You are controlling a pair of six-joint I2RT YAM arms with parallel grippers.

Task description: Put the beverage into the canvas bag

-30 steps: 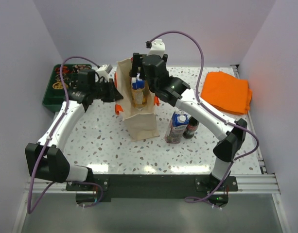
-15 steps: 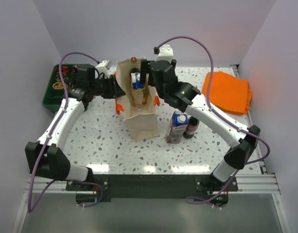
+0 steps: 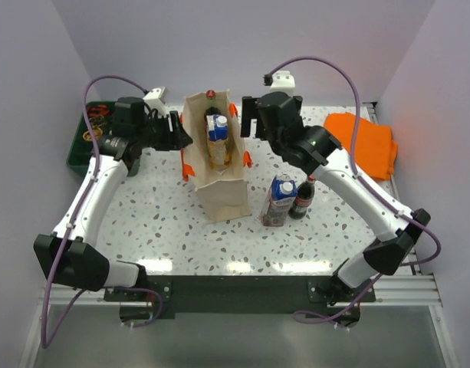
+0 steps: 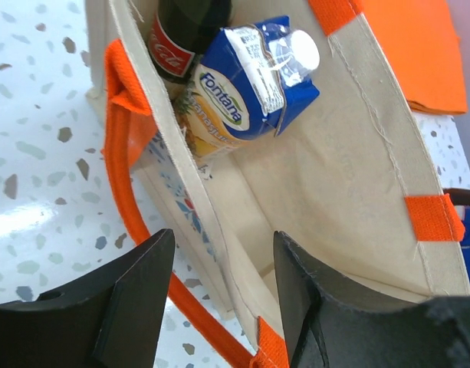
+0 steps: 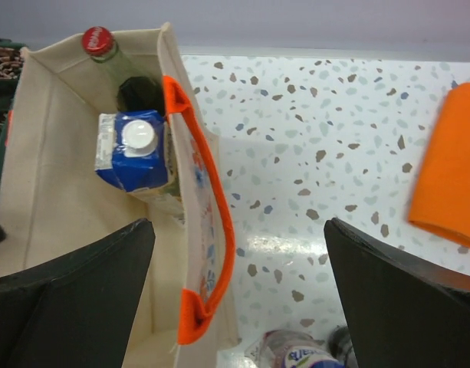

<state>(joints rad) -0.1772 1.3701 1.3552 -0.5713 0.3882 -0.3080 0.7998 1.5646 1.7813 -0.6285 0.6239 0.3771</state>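
The robot's right gripper will next move to the neck [image 3: 308, 185] of the dark cola bottle that stands beside the beverage carton on the table, and close there.
The beige canvas bag [image 3: 219, 184] with orange handles stands upright mid-table. Inside it are a blue juice carton [image 3: 216, 126] [image 4: 254, 80] [image 5: 131, 149] and a red-capped cola bottle [image 3: 211, 94] [image 5: 96, 40]. My left gripper [image 3: 181, 139] [image 4: 223, 284] is open, its fingers astride the bag's left wall [image 4: 219, 230] without pressing it. The right gripper [image 3: 247, 123] [image 5: 238, 295] is open wide and empty, hovering just right of the bag's rim above its orange handle [image 5: 217, 222]. Another beverage carton [image 3: 279, 199] and a dark cola bottle [image 3: 302, 198] stand on the table right of the bag.
A folded orange cloth [image 3: 365, 143] [image 5: 449, 169] lies at the back right. A dark green tray [image 3: 87, 138] sits at the back left behind the left arm. Walls close in the table on both sides and at the back.
My left gripper has opened and let go of the bag's left wall. The right arm has drawn back to the right from over the bag's mouth, and its jaws stand a little wider.
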